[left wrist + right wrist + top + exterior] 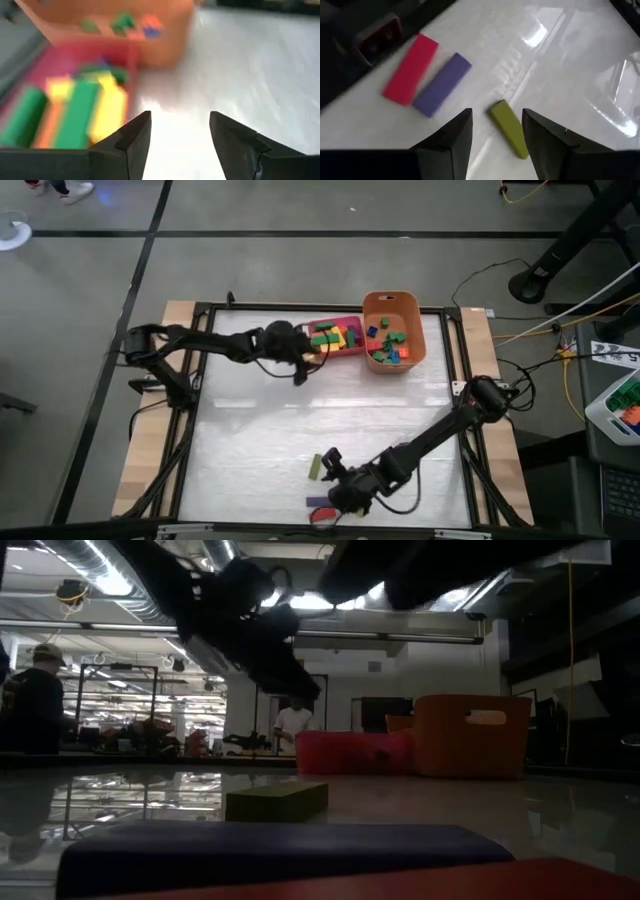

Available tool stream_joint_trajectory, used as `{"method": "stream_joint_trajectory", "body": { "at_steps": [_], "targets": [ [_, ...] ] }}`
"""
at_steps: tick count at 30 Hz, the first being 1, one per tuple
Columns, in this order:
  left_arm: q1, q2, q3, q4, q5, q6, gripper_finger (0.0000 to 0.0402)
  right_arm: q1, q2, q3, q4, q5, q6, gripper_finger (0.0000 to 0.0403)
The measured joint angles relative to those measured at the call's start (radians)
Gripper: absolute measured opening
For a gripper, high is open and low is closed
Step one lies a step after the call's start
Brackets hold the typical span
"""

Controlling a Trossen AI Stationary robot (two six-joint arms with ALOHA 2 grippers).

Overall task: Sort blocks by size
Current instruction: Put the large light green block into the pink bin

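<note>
The middle of the olive-green bar (315, 467) (509, 129), the one lying beyond the purple bar, is to be gripped next by my right gripper.
Three long blocks lie flat on the white table near its near edge: an olive-green bar (509, 128), a purple bar (442, 84) and a red bar (411, 68). My right gripper (497, 132) is open above the olive bar (315, 465), touching nothing. My left gripper (180, 137) is open and empty at the far side, just beside the pink tray (336, 337), which holds several long bars. The orange tub (394, 330) holds several small cubes.
The pink tray (352, 752) and the orange tub (472, 735) stand side by side at the table's far edge. The wide white middle of the table (320, 415) lies between the two arms. People stand in the room behind.
</note>
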Motion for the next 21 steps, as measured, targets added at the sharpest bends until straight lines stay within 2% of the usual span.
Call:
{"method": "stream_joint_trajectory", "body": {
  "at_steps": [2, 6, 14, 21],
  "targets": [
    [-0.023, -0.047, -0.001, -0.129, 0.015, -0.009, 0.0183, -0.03, 0.002, 0.0, -0.005, -0.033, -0.064, 0.0172],
    [-0.082, -0.145, -0.03, -0.262, 0.027, -0.003, 0.0177, -0.101, 0.002, 0.0, -0.002, -0.167, -0.148, 0.0172],
    [-0.211, -0.349, -0.16, -0.27, 0.027, -0.072, 0.0176, -0.194, 0.045, 0.0, -0.005, -0.353, -0.355, 0.0172],
    [-0.318, -0.423, -0.262, -0.267, 0.026, -0.151, 0.0177, -0.248, 0.062, 0.0, -0.001, -0.406, -0.435, 0.0172]
  ]
}}
